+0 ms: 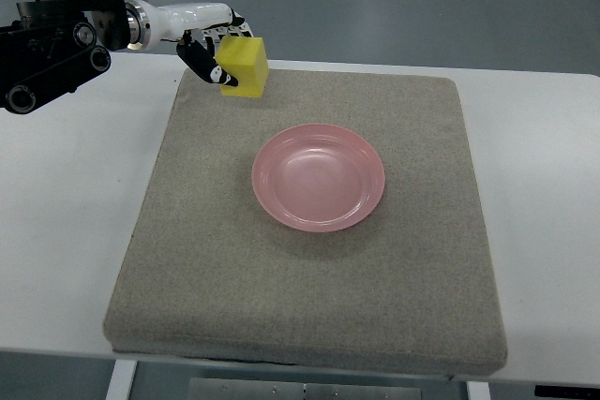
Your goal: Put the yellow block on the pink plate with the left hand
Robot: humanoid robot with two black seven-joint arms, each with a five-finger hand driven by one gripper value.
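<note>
Next, I release the yellow block, now at the mat's far corner, with my left gripper in the middle of the pink plate (317, 172).
My left hand holds a yellow block (246, 66) in the air above the far left corner of a grey felt mat (309, 269). My left hand (214, 48) comes in from the upper left and its fingers are closed around the block's left and far sides. A pink plate (319, 177) lies in the middle of the mat, to the right of and nearer than the block, and holds nothing. My right hand is not in view.
The mat lies on a white table (66, 222). The table's far edge runs just behind the block. My left arm's black forearm (52, 53) stretches over the table's far left corner.
</note>
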